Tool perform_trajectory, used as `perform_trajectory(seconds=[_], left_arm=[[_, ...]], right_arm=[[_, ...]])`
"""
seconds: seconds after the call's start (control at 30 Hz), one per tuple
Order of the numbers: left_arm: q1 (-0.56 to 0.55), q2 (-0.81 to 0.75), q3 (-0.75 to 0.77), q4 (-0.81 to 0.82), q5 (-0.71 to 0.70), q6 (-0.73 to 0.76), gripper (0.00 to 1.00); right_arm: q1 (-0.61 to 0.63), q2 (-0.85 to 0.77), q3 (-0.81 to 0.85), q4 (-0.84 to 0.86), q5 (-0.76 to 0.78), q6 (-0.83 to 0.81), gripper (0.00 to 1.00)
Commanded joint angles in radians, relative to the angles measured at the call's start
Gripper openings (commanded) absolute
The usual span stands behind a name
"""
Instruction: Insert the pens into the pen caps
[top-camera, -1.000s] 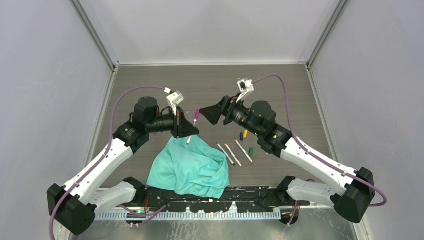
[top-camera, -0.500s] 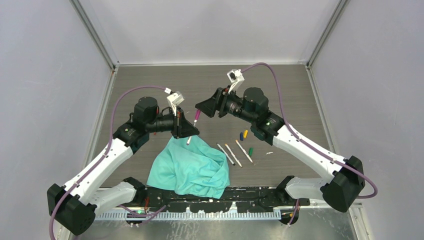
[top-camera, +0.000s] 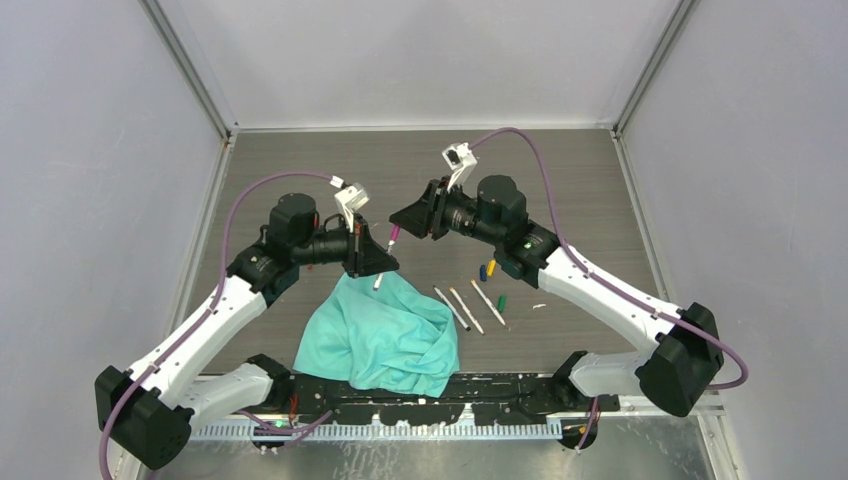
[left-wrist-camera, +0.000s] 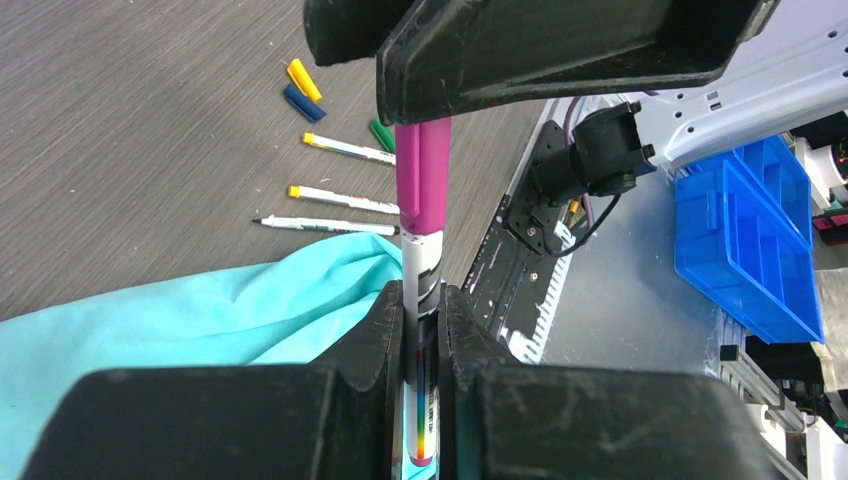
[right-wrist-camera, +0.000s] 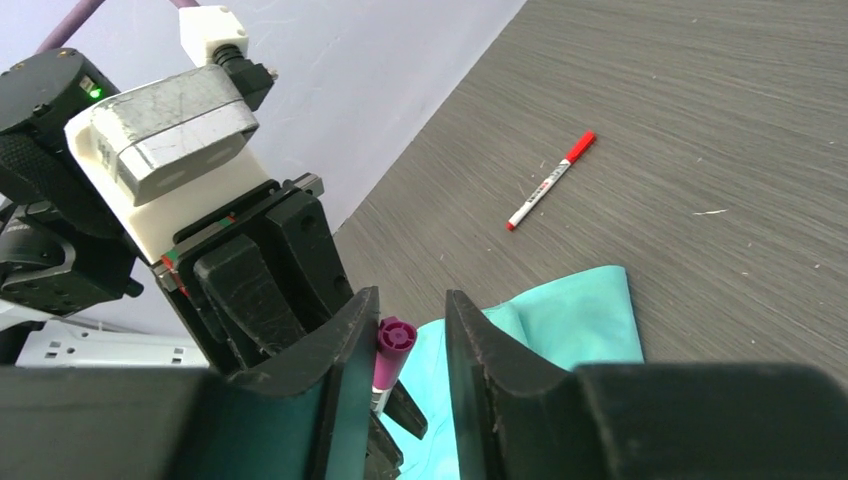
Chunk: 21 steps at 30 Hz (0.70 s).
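The robot's left gripper needs to set the purple-capped white pen down close beside the pen with the red cap (top-camera: 319, 240).
My left gripper (left-wrist-camera: 424, 300) is shut on a white pen (left-wrist-camera: 420, 265), held up over the table with a purple cap (left-wrist-camera: 422, 175) on its tip. My right gripper (right-wrist-camera: 412, 330) has come in from the right. Its jaws stand on either side of the purple cap (right-wrist-camera: 394, 345); the cap touches one finger and a gap shows at the other. In the top view the two grippers, left (top-camera: 372, 262) and right (top-camera: 398, 218), meet above the teal cloth (top-camera: 385, 335). Three bare pens (top-camera: 466, 310) lie on the table. The blue cap (top-camera: 483, 271), yellow cap (top-camera: 491, 267) and green cap (top-camera: 501, 301) lie beside them.
A pen with a red cap (right-wrist-camera: 550, 182) lies on the table beyond the teal cloth (right-wrist-camera: 560, 315). A blue bin (left-wrist-camera: 760, 235) stands off the table past the arms' base rail. Grey walls close in the table on three sides.
My right arm swung left to the held pen, and its jaws narrowed around the purple cap. The left arm and its pen have stayed put.
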Motion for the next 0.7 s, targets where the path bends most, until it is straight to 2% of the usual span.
perform_trajectory(seconds=[0.0, 0.13, 0.27, 0.67], left_arm=[[0.002, -0.003, 0.042, 0.038, 0.021, 0.018, 0.00], [0.003, -0.004, 0.041, 0.038, 0.024, 0.017, 0.00], [0.003, -0.014, 0.039, 0.043, 0.022, 0.012, 0.00], [0.003, -0.061, 0.031, 0.048, -0.035, 0.026, 0.00]], right_arm=[[0.005, 0.003, 0.050, 0.055, -0.039, -0.013, 0.32], [0.006, 0.005, 0.040, 0.064, -0.078, -0.020, 0.20], [0.005, 0.005, 0.026, 0.060, -0.142, -0.044, 0.02], [0.005, 0.051, -0.014, 0.021, -0.355, 0.017, 0.01]])
